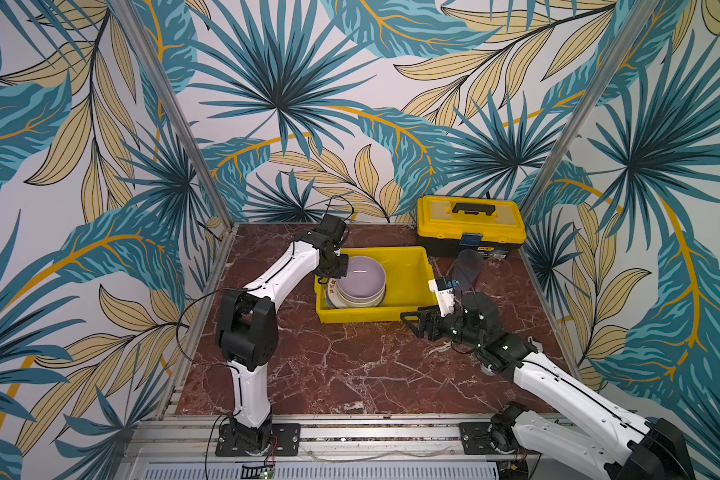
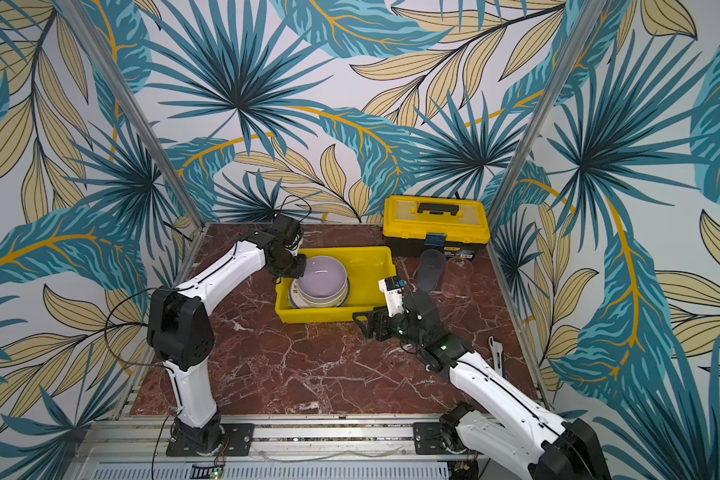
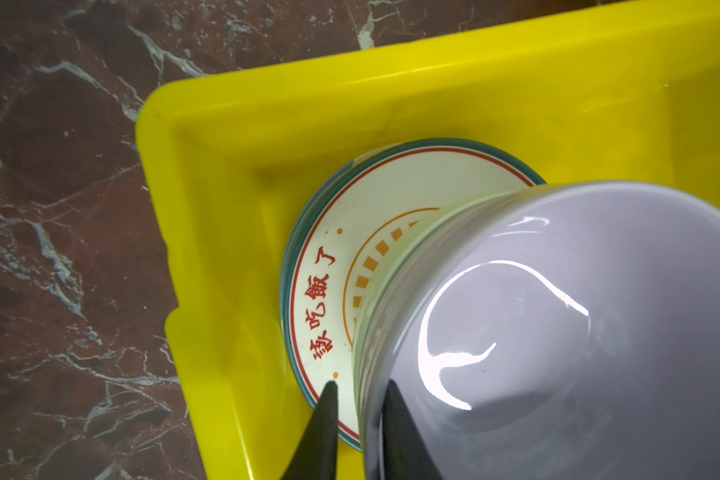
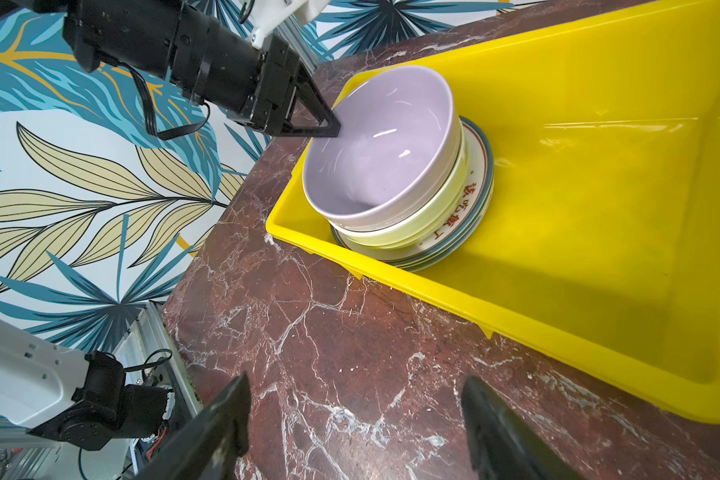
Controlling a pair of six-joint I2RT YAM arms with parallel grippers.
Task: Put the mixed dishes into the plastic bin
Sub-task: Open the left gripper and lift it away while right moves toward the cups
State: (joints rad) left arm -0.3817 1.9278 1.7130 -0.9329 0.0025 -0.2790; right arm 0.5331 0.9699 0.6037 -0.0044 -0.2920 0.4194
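Note:
I will next close my right gripper on the rim (image 1: pixel 457 261) of the clear tumbler nearer the yellow plastic bin, on its bin-facing side.
The yellow plastic bin (image 1: pixel 358 313) (image 2: pixel 321 313) holds a stack at its left end. In that stack a lilac bowl (image 1: pixel 360 276) (image 3: pixel 558 311) (image 4: pixel 383 137) sits in a pale green bowl (image 4: pixel 433 216) on a red-lettered plate (image 3: pixel 329 299) and further plates. My left gripper (image 3: pixel 361 386) (image 1: pixel 336 270) straddles the lilac bowl's rim, jaws slightly parted, with a gap at the outer finger. A dark tumbler and a clear one (image 1: pixel 468 268) (image 1: pixel 497 266) stand right of the bin. My right gripper (image 4: pixel 356 384) (image 1: pixel 412 320) hangs open and empty over the marble by the bin's front right corner.
A yellow toolbox with a black handle (image 1: pixel 470 224) stands at the back right, behind the tumblers. A pale tool (image 2: pixel 495 353) lies near the table's right edge. Patterned walls and metal posts close in three sides.

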